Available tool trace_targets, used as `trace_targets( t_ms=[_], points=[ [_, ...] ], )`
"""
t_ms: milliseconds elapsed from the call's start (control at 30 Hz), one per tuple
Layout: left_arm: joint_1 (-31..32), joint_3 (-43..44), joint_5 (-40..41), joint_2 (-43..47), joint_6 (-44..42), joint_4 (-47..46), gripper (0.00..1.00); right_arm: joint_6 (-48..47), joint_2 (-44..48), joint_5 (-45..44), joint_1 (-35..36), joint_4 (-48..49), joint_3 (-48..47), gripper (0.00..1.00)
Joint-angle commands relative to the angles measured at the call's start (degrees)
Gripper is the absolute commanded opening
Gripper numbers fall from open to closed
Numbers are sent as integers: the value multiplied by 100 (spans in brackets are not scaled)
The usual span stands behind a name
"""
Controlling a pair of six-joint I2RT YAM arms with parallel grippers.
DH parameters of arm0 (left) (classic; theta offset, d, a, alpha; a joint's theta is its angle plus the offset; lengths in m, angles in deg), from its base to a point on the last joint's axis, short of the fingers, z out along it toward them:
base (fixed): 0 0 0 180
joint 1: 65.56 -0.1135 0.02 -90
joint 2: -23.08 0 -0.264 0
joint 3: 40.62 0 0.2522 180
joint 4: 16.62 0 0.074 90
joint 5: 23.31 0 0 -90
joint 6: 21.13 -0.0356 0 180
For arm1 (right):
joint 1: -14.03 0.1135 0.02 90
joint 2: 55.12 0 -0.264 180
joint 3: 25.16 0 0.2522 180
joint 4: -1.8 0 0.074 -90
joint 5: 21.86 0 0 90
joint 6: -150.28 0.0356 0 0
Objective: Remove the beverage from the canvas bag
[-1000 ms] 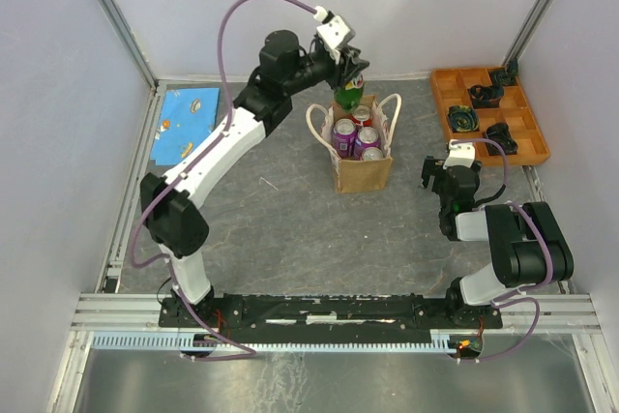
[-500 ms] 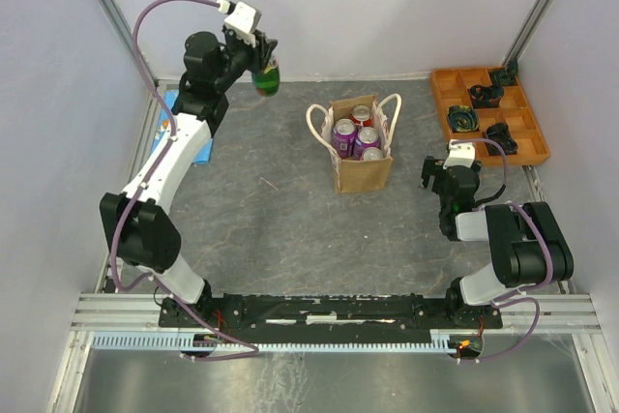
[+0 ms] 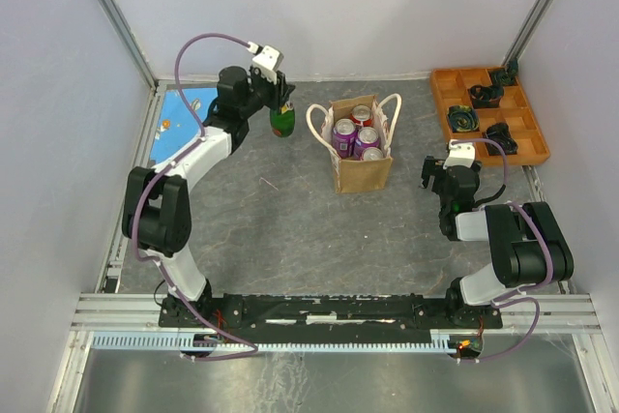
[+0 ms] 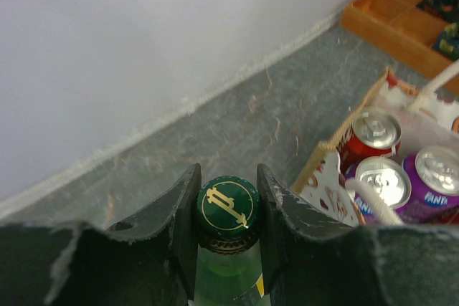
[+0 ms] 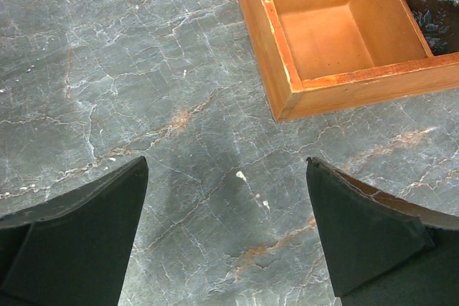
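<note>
My left gripper needs to set the green bottle down between the blue mat and the canvas bag (image 3: 283, 146), in a spot that is close to the bag.
My left gripper (image 3: 280, 105) (image 4: 228, 184) is shut on the neck and cap of a green glass bottle (image 3: 282, 123) (image 4: 228, 209), the beverage. The bottle hangs upright just left of the canvas bag (image 3: 364, 173) (image 4: 327, 177) and outside it. Whether its base touches the table is hidden. The tan bag stands upright with white rope handles (image 3: 311, 123). Inside it are a red can (image 4: 373, 132) and purple cans (image 3: 345, 132) (image 4: 384, 177). My right gripper (image 3: 435, 176) (image 5: 226, 177) is open over bare table to the right of the bag, holding nothing.
An orange compartment tray (image 3: 440, 94) (image 5: 287, 84) with dark objects sits at the back right, close to the right gripper. A blue mat (image 3: 184, 118) lies at the back left beside the frame rail. Walls close the table at the back and on both sides.
The left arm moved the bottle left from above the bag and brought it down beside the bag's left side. The right arm has not moved.
</note>
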Motion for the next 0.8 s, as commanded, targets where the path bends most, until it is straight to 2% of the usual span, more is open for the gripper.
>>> trace_targets(
  t_ms=[0, 167, 333, 567, 767],
  points=[
    [8, -384, -74, 257, 59, -2144, 3, -27, 52, 42, -13, 140, -160, 99],
    [8, -994, -19, 202, 117, -3036, 3, -32, 50, 42, -13, 139, -161, 99],
    [11, -1220, 30, 38, 349, -3582, 3, -26, 52, 42, -18, 139, -159, 99],
    [12, -1402, 92, -122, 330, -3947, 3, -33, 57, 47, -13, 139, -161, 99],
    [13, -1395, 172, -297, 230, -3847, 3, -26, 56, 42, -15, 139, -160, 99]
  ],
)
